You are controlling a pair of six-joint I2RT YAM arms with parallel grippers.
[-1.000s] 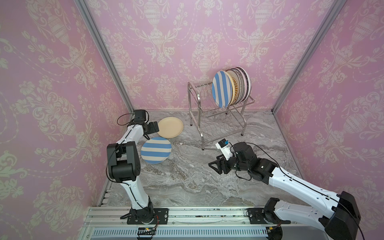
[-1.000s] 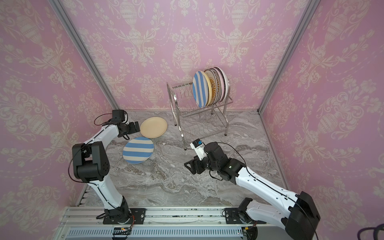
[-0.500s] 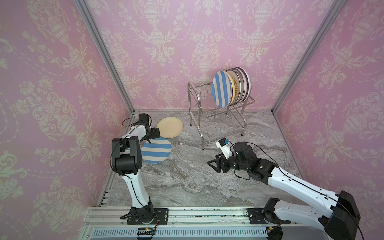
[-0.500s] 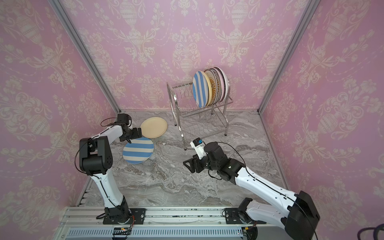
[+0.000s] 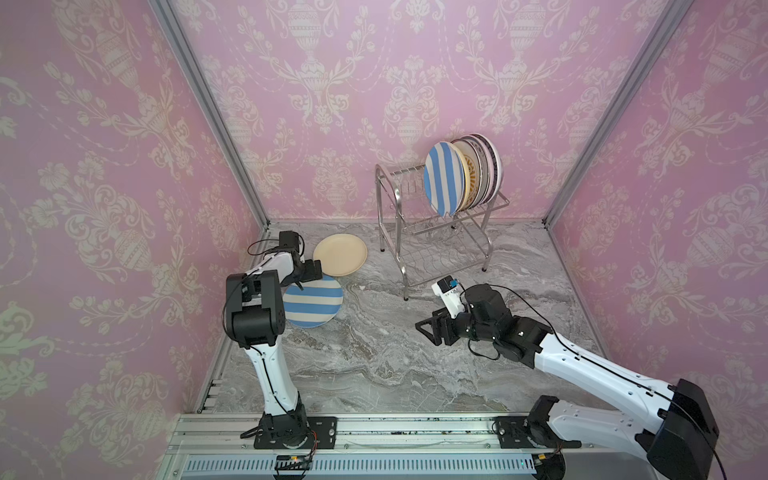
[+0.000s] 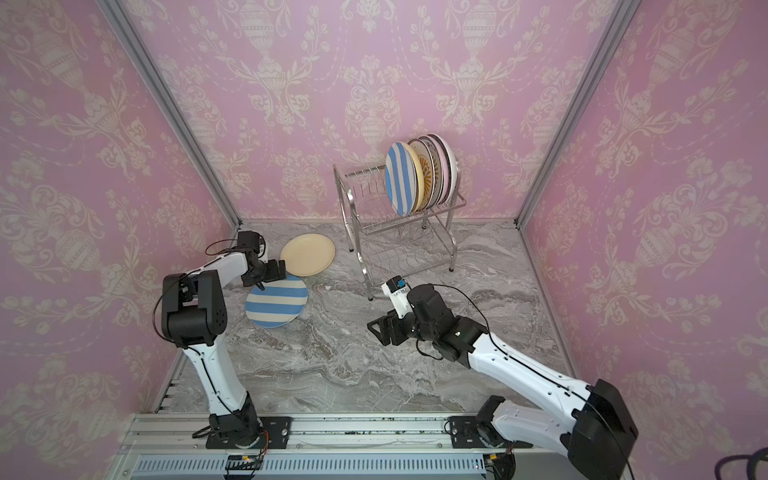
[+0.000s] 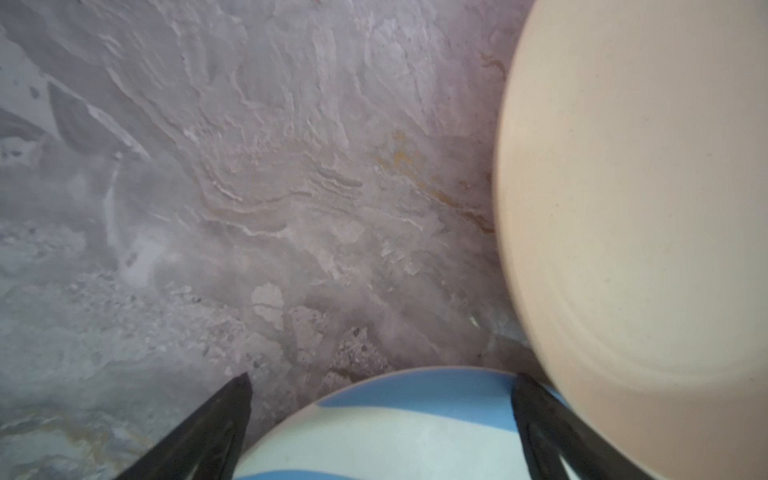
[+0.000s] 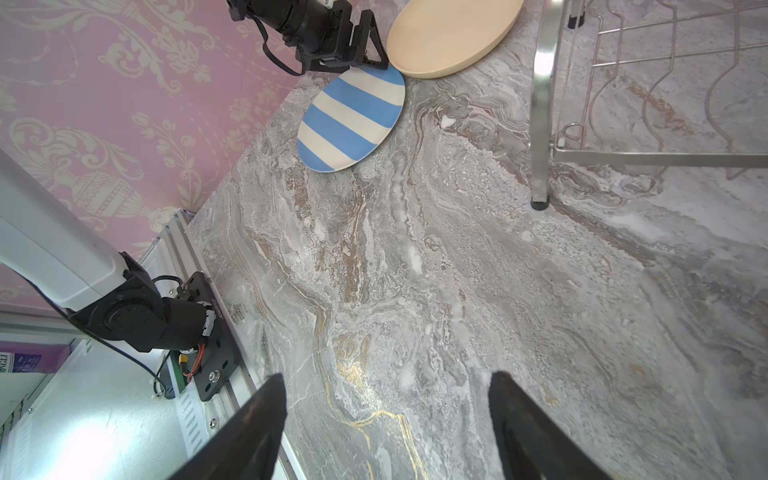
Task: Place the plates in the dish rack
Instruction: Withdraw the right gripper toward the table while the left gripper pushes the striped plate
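Note:
My right gripper will next take hold of the striped plate that lies beside the cream plate, by its near rim (image 5: 335, 317) (image 8: 371, 153) across from my left gripper.
The dish rack (image 5: 390, 208) (image 6: 353, 216) stands at the back, its upper tier holding several upright plates, a blue-and-white striped plate (image 5: 444, 178) (image 6: 401, 178) foremost. Two plates lie flat on the marble at the left: a cream one (image 5: 340, 254) (image 6: 308, 254) (image 7: 644, 208) (image 8: 453, 33) and a striped one (image 5: 316, 301) (image 6: 277, 301) (image 7: 395, 428) (image 8: 353, 120). My left gripper (image 5: 309, 277) (image 6: 272, 276) (image 7: 381, 376) is open, low over the striped plate's far rim, beside the cream plate. My right gripper (image 5: 430, 330) (image 6: 376, 328) (image 8: 386, 375) hangs open and empty above mid-table.
The rack's lower tier (image 5: 440, 257) is an empty wire shelf. Its black-footed front leg (image 8: 540, 203) stands near my right arm. Pink walls close in on three sides, the left wall tight behind my left arm. A metal rail (image 5: 374, 428) runs along the front edge.
My left arm has lowered its open gripper almost straight down by the striped plate's far rim, beside the cream plate. The right gripper has drifted slightly left, still open.

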